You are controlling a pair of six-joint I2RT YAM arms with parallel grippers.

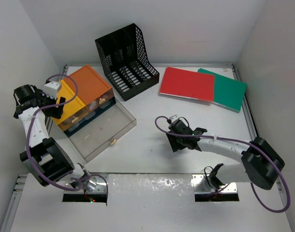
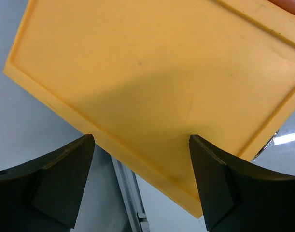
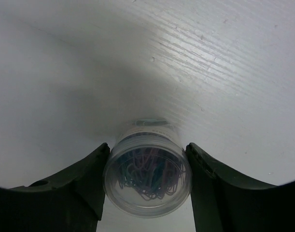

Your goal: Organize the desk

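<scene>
Next, my right gripper releases the clear round tub inside the pulled-out clear drawer (image 1: pixel 113 125), behind the drawer's knob toward the mesh rack.
The white desk (image 1: pixel 152 159) shows in the top view and fills the right wrist view (image 3: pixel 210 72). My right gripper (image 1: pixel 176 137) is low over the desk's middle. In the right wrist view it (image 3: pixel 147 166) is shut on a clear round tub of coloured paper clips (image 3: pixel 147 181), both fingers against its sides. The tub is hidden in the top view. My left gripper (image 1: pixel 57 103) is open and empty at the left end of the orange-yellow drawer box (image 1: pixel 82 94). In the left wrist view the gripper (image 2: pixel 140 159) hovers over the box's yellow edge (image 2: pixel 152 72).
A clear drawer (image 1: pixel 101 130) is pulled out in front of the box. A black mesh file rack (image 1: pixel 127 60) stands at the back. A red folder (image 1: pixel 187 83) and a green folder (image 1: pixel 228 88) lie back right. A silver rail (image 2: pixel 130 193) runs beside the box.
</scene>
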